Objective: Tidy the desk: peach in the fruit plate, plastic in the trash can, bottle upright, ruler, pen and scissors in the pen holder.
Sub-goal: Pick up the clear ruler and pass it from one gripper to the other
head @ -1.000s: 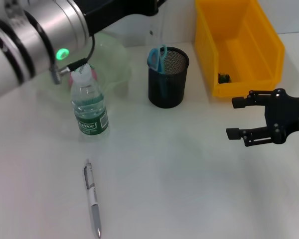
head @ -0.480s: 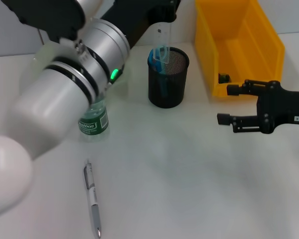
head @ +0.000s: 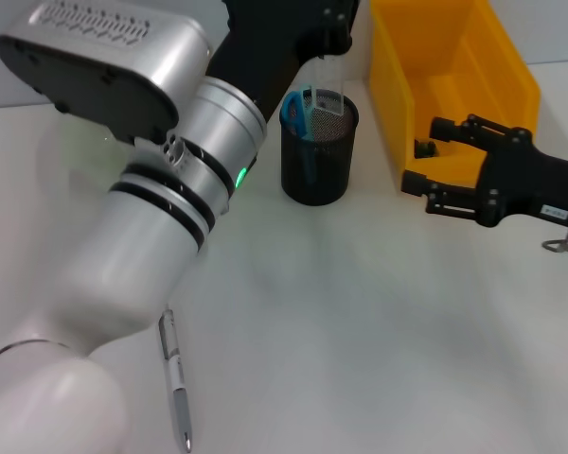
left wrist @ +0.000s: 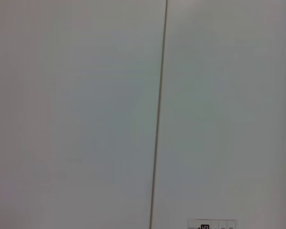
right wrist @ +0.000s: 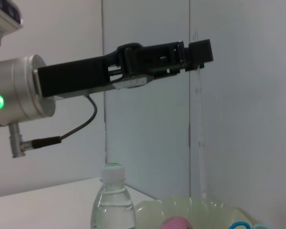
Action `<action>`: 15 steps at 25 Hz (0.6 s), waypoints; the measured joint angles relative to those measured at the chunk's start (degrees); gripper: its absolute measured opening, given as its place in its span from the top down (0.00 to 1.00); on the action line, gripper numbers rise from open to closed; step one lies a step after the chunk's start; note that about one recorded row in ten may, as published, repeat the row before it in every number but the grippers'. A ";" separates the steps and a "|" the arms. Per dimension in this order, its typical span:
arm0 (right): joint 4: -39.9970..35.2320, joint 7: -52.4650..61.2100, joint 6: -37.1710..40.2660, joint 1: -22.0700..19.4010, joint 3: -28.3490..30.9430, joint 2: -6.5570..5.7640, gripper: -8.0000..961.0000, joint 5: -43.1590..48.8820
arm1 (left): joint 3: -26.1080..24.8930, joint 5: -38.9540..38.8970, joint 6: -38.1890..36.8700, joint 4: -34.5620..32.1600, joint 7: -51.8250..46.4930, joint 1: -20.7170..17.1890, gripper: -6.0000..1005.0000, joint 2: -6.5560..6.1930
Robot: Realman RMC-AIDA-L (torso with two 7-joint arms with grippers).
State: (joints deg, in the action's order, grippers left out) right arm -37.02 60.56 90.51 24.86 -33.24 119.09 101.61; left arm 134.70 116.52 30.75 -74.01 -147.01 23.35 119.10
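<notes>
Next, my left gripper should let go of the clear ruler once my right gripper has hold of it. The ruler now hangs upright from my left gripper, and my right gripper is still empty.
My left gripper [head: 329, 33] is shut on a clear ruler [head: 323, 83] that hangs upright with its lower end at the mouth of the black mesh pen holder [head: 315, 165]. Blue scissors [head: 296, 110] stand in the holder. The right wrist view shows the left gripper [right wrist: 196, 50], the hanging ruler [right wrist: 198, 124], the upright bottle [right wrist: 112, 202], the pale green plate [right wrist: 195, 210] and a pink peach [right wrist: 174, 223] in it. A silver pen [head: 175, 374] lies on the desk near the front left. My right gripper [head: 424, 154] is open and empty beside the yellow bin [head: 492, 104].
My left arm [head: 161, 218] crosses the left half of the head view and hides the bottle and plate there. A small dark item [head: 422, 148] lies in the yellow bin. The left wrist view shows a pale wall and the ruler's end [left wrist: 212, 224].
My left arm has swung right and forward, bringing the ruler over the pen holder and covering the bottle. My right gripper has moved up and left toward the yellow bin.
</notes>
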 joint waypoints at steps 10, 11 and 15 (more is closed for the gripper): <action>6.60 -7.57 -2.31 1.72 0.22 0.09 0.17 -1.20 | 1.42 3.43 0.99 4.39 -5.86 0.15 0.57 -0.01; 6.62 -7.66 -2.16 1.54 0.22 0.08 0.17 -1.91 | 1.72 3.85 1.06 4.52 -5.68 0.40 0.57 -0.01; 7.79 -9.57 -2.06 1.04 -0.11 0.16 0.18 -5.13 | 3.21 4.01 2.99 6.81 -5.82 1.95 0.57 0.04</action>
State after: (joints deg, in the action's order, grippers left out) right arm -29.23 50.98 88.45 25.90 -33.35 119.25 96.49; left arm 137.91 120.53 33.74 -67.20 -152.83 25.30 119.15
